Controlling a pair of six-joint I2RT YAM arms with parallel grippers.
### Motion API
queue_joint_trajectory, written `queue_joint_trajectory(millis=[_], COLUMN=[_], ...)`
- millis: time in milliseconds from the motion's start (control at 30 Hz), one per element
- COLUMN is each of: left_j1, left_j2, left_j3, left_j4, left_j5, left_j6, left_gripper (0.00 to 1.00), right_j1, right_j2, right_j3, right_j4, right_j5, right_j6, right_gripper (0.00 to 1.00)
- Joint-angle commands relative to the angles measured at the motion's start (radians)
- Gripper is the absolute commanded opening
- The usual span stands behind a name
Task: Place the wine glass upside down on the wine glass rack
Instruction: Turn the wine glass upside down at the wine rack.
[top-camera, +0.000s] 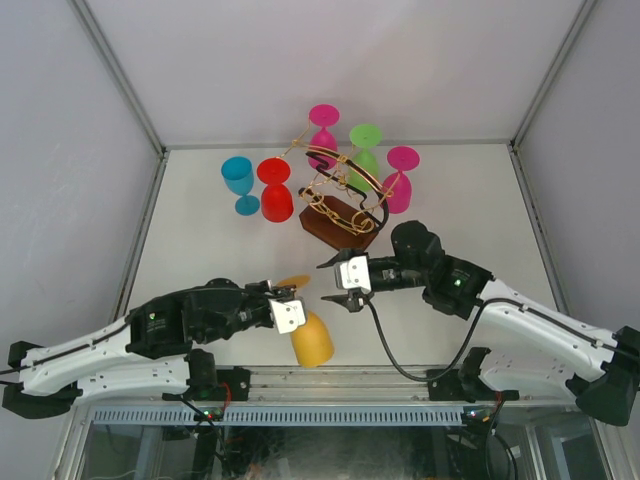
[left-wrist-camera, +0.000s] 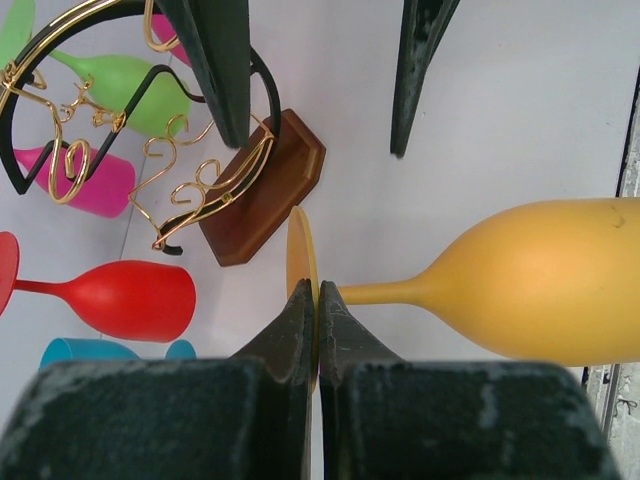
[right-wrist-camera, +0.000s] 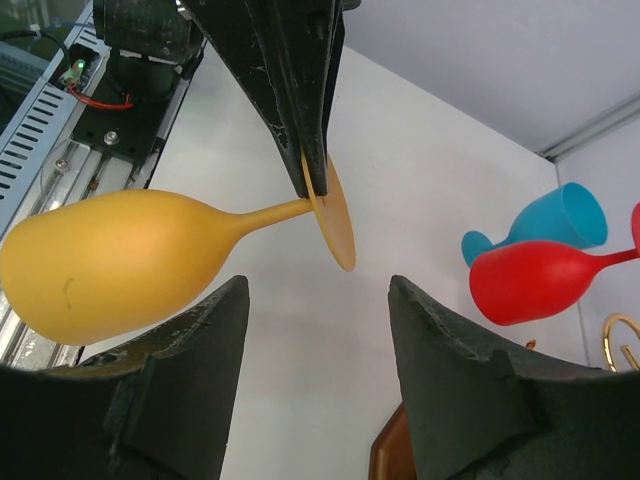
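The left gripper covers the yellow glass's foot, which the rack must hold, so next the right gripper steadies the glass while the left gripper takes the glass's stem (left-wrist-camera: 382, 292).
A yellow wine glass (top-camera: 314, 341) is held off the table on its side, bowl toward the near edge. My left gripper (top-camera: 291, 301) is shut on the thin disc of its foot (left-wrist-camera: 301, 250), stem pointing right to the bowl (left-wrist-camera: 550, 280). My right gripper (top-camera: 336, 282) is open just right of that foot, which sits beyond its fingertips (right-wrist-camera: 317, 285), apart from them. The wine glass rack (top-camera: 340, 192), gold wire on a brown wooden base (left-wrist-camera: 265, 190), stands behind, past the yellow glass (right-wrist-camera: 110, 260).
Two pink glasses (top-camera: 323, 125) (top-camera: 402, 172) and a green one (top-camera: 364, 150) hang on the rack. A blue glass (top-camera: 238, 178) sits on the table left of it, and a red glass (top-camera: 275, 190) hangs on its left side. Grey walls enclose the table.
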Motion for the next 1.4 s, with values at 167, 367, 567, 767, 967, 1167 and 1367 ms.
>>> queue_joint_trajectory(millis=[167, 367, 567, 767, 967, 1167, 1367], left_j1=[-0.006, -0.006, -0.007, -0.006, -0.006, -0.006, -0.006], left_j2=[0.016, 0.019, 0.012, -0.006, -0.022, -0.062, -0.119], left_j3=[0.059, 0.06, 0.057, 0.045, 0.043, 0.033, 0.031], left_j4=[0.066, 0.067, 0.076, 0.098, 0.108, 0.135, 0.176], left_j5=[0.07, 0.075, 0.067, 0.059, 0.042, 0.015, -0.054], left_j6=[0.019, 0.02, 0.019, 0.016, -0.006, -0.058, -0.168], left_gripper=[0.0, 0.0, 0.0, 0.0, 0.07, 0.41, 0.66], right_j1=[0.017, 0.019, 0.037, 0.067, 0.082, 0.086, 0.085], right_j2=[0.096, 0.137, 0.156, 0.176, 0.166, 0.139, 0.094], right_j3=[0.069, 0.073, 0.073, 0.072, 0.073, 0.073, 0.037], right_j4=[0.095, 0.118, 0.121, 0.117, 0.11, 0.077, 0.074], right_j5=[-0.022, -0.033, -0.031, 0.012, 0.056, 0.116, 0.197], right_j6=[-0.038, -0.039, -0.04, -0.062, -0.088, -0.119, -0.133], right_gripper=[0.54, 0.45, 0.35, 0.23, 0.01, 0.0, 0.0])
